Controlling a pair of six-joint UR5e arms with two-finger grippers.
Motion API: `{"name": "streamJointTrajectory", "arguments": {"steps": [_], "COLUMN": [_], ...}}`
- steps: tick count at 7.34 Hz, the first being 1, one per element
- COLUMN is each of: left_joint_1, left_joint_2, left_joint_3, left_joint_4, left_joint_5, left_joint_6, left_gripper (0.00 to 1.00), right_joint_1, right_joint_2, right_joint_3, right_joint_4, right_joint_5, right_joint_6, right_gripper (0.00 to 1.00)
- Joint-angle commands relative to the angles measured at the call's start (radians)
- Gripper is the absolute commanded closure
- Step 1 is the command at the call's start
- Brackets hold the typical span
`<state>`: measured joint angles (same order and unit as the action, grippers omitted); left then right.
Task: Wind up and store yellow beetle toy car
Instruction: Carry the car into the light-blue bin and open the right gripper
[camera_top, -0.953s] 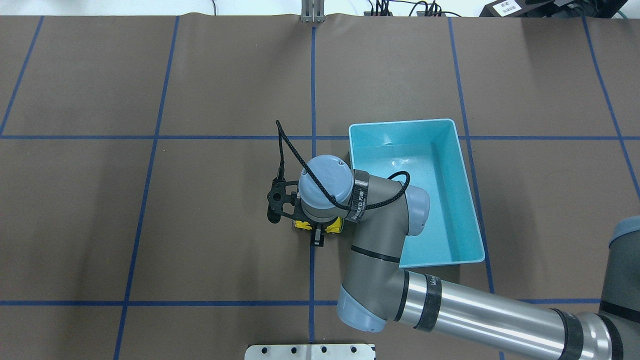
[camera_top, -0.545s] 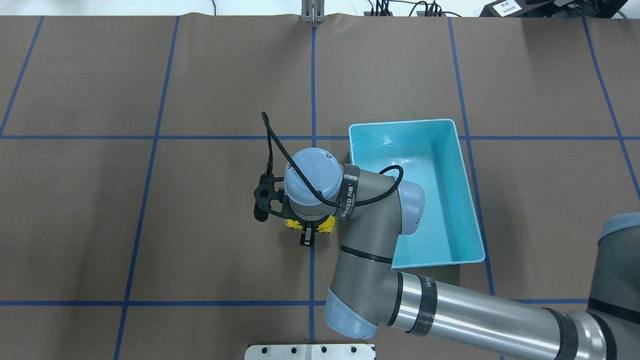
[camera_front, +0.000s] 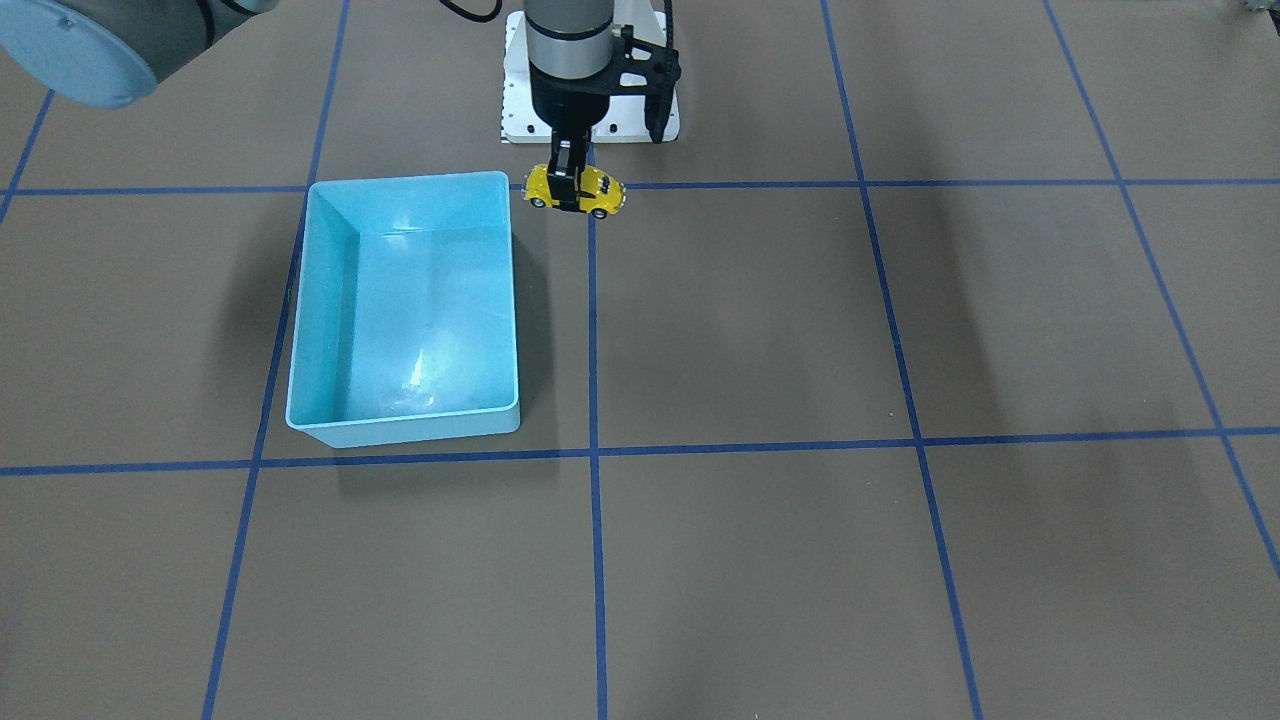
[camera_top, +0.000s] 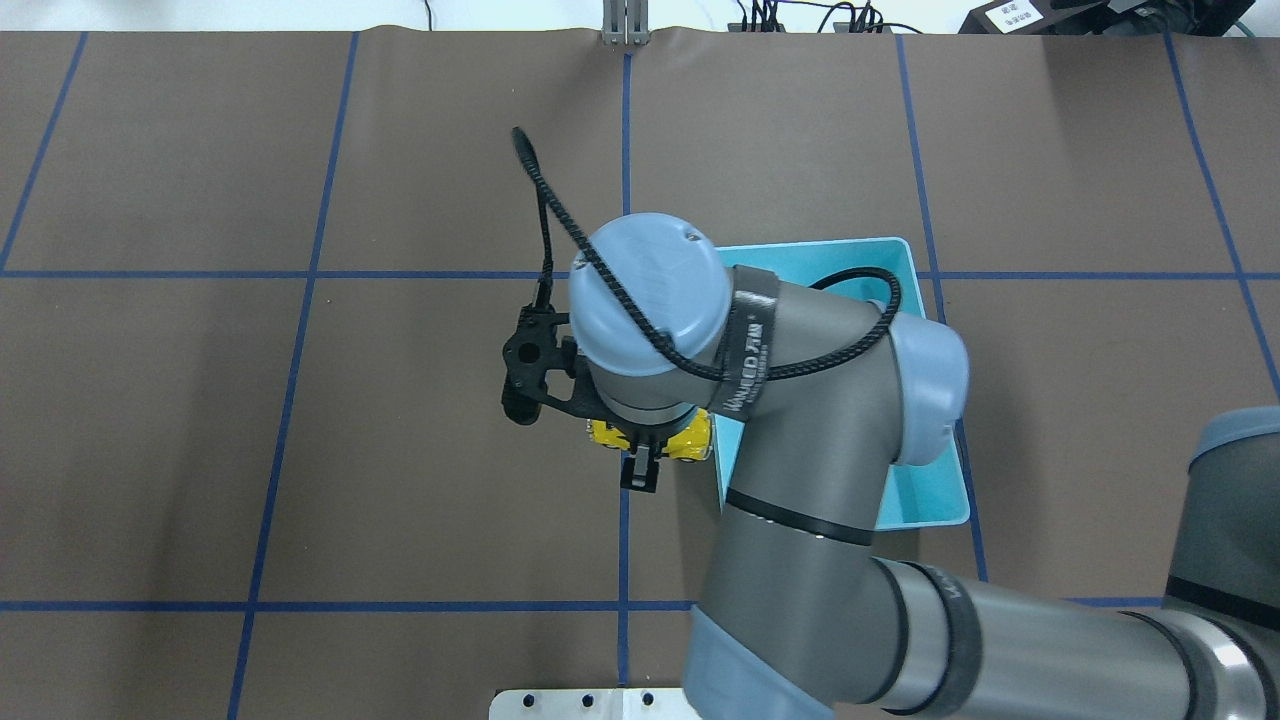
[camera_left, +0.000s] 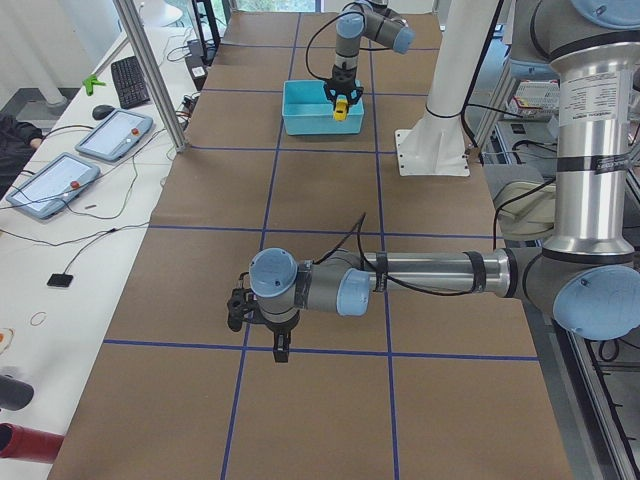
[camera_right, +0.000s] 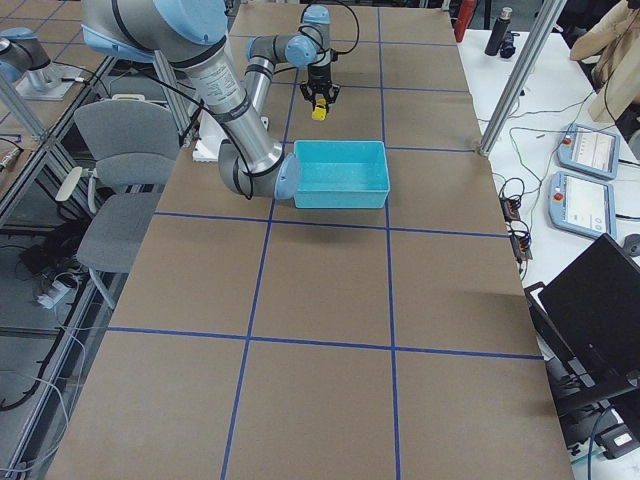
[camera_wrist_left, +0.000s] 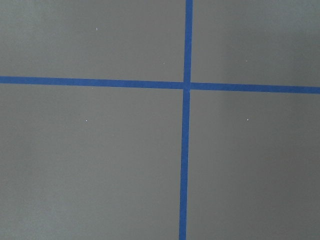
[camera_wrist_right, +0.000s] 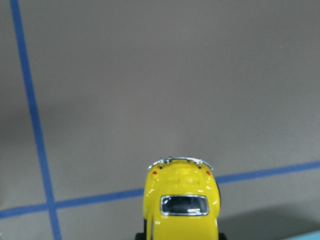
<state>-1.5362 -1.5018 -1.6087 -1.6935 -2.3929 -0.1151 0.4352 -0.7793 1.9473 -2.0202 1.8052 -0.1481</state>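
Next, my right gripper sets the yellow beetle toy car on the light blue bin's bottom (camera_front: 427, 295), near its middle. The car is now just beside the bin's near corner.
The yellow beetle toy car (camera_front: 575, 190) hangs in my right gripper (camera_front: 566, 195), which is shut on its sides and holds it above the table. It is just beside the near corner of the light blue bin (camera_front: 405, 430). From overhead the car (camera_top: 655, 440) peeks out under the wrist, at the bin's left wall (camera_top: 930, 500). The right wrist view shows the car's rear (camera_wrist_right: 182, 205) over the brown mat. My left gripper (camera_left: 280, 350) shows only in the exterior left view, low over the mat, far from the car; I cannot tell if it is open or shut.
The bin holds nothing. The brown mat carries a grid of blue tape lines (camera_wrist_left: 185, 87). A white base plate (camera_front: 590, 100) lies behind the right gripper. Tablets and a keyboard lie on the side table (camera_left: 90, 150).
The right arm has risen with the car, which left the mat, and has shifted right toward the bin's left wall.
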Motion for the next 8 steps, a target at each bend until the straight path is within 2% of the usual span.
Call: {"name": "streamJointTrajectory", "arguments": {"steps": [1, 2, 3, 5, 6, 8], "left_joint_1": [0.002, 0.002, 0.002, 0.002, 0.002, -0.001], "left_joint_2": [0.000, -0.001, -0.001, -0.003, -0.003, 0.003], "left_joint_3": [0.001, 0.001, 0.003, 0.003, 0.007, 0.010], "left_joint_4": [0.000, 0.000, -0.003, -0.003, -0.003, -0.002], "left_joint_5": [-0.002, -0.002, -0.003, -0.005, -0.003, -0.003], "left_joint_6": [0.000, 0.000, 0.000, 0.000, 0.000, 0.002], "left_gripper": [0.00, 0.00, 0.00, 0.00, 0.00, 0.00], "right_joint_1": [0.110, 0.126, 0.125, 0.120, 0.109, 0.079], "right_joint_2": [-0.165, -0.229, -0.301, -0.409, -0.410, -0.405], "right_joint_3": [0.157, 0.177, 0.164, -0.042, -0.092, -0.140], "right_joint_4": [-0.023, -0.012, 0.041, 0.461, 0.527, 0.543], "right_joint_5": [0.077, 0.082, 0.074, 0.078, 0.080, 0.074], "right_joint_6": [-0.161, -0.295, -0.341, -0.326, -0.323, -0.324], "right_gripper": [1.00, 1.00, 1.00, 1.00, 1.00, 1.00]}}
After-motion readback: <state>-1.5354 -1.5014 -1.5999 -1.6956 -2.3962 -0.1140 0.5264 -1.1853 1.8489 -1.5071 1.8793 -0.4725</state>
